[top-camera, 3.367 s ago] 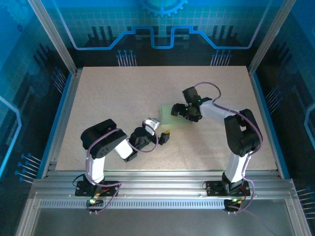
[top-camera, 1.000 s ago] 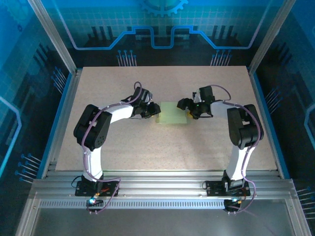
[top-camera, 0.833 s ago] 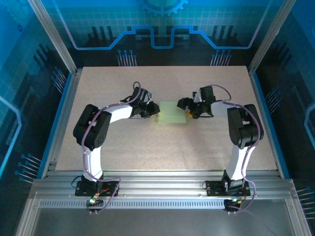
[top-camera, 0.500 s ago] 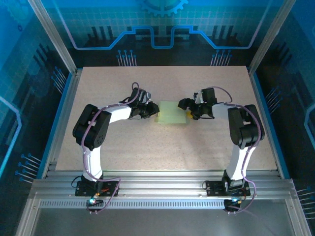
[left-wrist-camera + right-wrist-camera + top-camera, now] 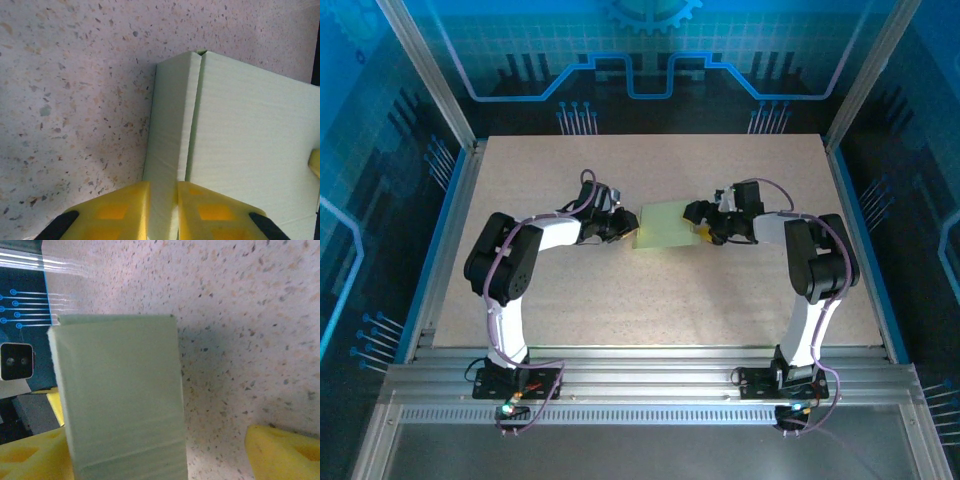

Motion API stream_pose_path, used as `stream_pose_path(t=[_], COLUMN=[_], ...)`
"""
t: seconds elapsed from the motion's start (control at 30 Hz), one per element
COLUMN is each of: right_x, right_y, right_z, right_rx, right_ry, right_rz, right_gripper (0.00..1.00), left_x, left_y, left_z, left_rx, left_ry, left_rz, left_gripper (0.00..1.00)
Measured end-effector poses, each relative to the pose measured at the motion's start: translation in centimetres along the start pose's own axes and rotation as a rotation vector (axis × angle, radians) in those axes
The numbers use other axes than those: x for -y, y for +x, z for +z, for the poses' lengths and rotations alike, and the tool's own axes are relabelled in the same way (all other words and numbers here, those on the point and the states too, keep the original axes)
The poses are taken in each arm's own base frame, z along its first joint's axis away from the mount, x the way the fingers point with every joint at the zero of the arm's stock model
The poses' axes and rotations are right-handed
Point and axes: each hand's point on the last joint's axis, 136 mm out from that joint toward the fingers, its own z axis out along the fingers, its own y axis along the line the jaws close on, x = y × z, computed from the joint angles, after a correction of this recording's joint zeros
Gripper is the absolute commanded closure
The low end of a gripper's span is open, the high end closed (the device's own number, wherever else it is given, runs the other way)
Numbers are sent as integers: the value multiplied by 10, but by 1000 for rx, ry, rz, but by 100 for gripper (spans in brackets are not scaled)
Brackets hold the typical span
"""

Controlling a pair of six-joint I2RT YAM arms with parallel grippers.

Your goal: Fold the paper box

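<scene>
My left gripper's closed fingers only touch the paper box's narrow side, so my left gripper will move back, open and grip the box's near end (image 5: pixel 640 237) across its thickness.
The paper box (image 5: pixel 668 225) is a small flat pale-green rectangular box lying mid-table between both arms. My left gripper (image 5: pixel 623 229) meets its left end. In the left wrist view its yellow fingers (image 5: pixel 117 210) are shut on a narrow side wall of the paper box (image 5: pixel 250 145), the wide top face stretching away to the right. My right gripper (image 5: pixel 703 226) is at the box's right end. In the right wrist view its fingers (image 5: pixel 285 450) stand wide apart, open, with the paper box (image 5: pixel 120 390) between them, close to the left one.
Speckled beige table (image 5: pixel 650 300) lies all around the box. Blue enclosure walls (image 5: pixel 440 200) and aluminium rails (image 5: pixel 650 385) border it. The left arm's wrist camera (image 5: pixel 17 361) shows beyond the box in the right wrist view.
The left arm came from the near table to the box's left end and closed on its side. Over the last second it drew slightly left, the box following; the right gripper backed off a little.
</scene>
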Motion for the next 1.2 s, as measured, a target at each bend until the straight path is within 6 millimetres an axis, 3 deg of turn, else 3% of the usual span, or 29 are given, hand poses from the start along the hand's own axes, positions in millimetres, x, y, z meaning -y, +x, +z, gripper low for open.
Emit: stream_pose_path(t=[0.23, 0.37, 0.43, 0.67, 0.77, 0.97, 1.1, 1.2], right_x=[-8, -11, -12, -15, -19, -37, -42, -45], right_y=[5, 4, 4, 8, 5, -6, -7, -9], right_z=[3, 3, 2, -1, -8, -28, -35, -41], right_rx=[-35, -42, -45, -70, -65, -42, -49, -53], right_ry=[-32, -46, -55, -89, -104, -161, -187, -207], right_rz=[4, 8, 16, 70, 85, 87, 100, 120], right_gripper=[44, 55, 55, 58, 58, 55, 54, 54], left_x=[0, -1, -3, -9, 2, 47, 61, 55], left_y=[0, 1, 1, 9, 7, -19, -21, -12], left_z=[0, 0, 0, -17, -42, -102, -119, -120], left_rx=[0, 1, 4, 47, 117, 362, 463, 493], left_ry=[0, 0, -1, -7, 10, 58, 62, 35], left_rz=[0, 0, -1, 77, 192, 513, 785, 1023], left_gripper=[78, 71, 63, 15, 1, 1, 1, 1])
